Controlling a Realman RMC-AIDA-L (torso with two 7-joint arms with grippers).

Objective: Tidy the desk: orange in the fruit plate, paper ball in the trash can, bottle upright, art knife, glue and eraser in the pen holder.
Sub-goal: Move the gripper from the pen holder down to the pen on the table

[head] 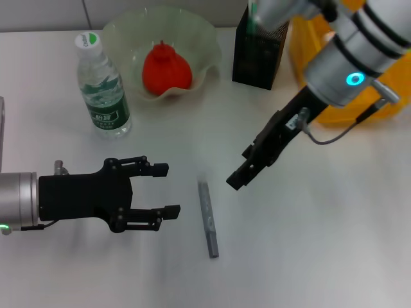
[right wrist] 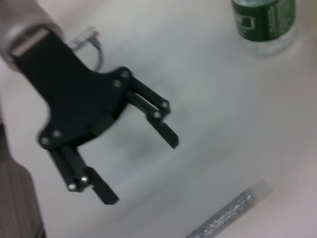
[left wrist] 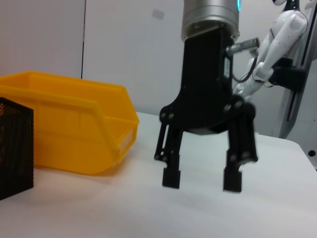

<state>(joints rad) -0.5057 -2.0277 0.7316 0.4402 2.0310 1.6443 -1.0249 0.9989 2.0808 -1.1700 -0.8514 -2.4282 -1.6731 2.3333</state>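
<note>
I should next move my right gripper to the middle of the grey art knife (head: 207,215), between the knife's clear end and dark end, and close it there.
The grey art knife (head: 208,219) lies flat on the white desk, between my two grippers; it also shows in the right wrist view (right wrist: 230,211). My left gripper (head: 170,190) is open and empty, just left of the knife, and shows in the right wrist view (right wrist: 141,168). My right gripper (head: 239,172) hangs open and empty above the desk, right of the knife's far end, and shows in the left wrist view (left wrist: 201,179). The orange (head: 166,68) sits in the fruit plate (head: 209,38). The bottle (head: 103,90) stands upright. The eraser and paper ball are out of view.
The pen holder (head: 257,54) stands at the back, right of the fruit plate; a pale-green stick end (head: 252,9) shows above its rim. The yellow trash can (head: 359,109) is behind my right arm and shows in the left wrist view (left wrist: 69,129).
</note>
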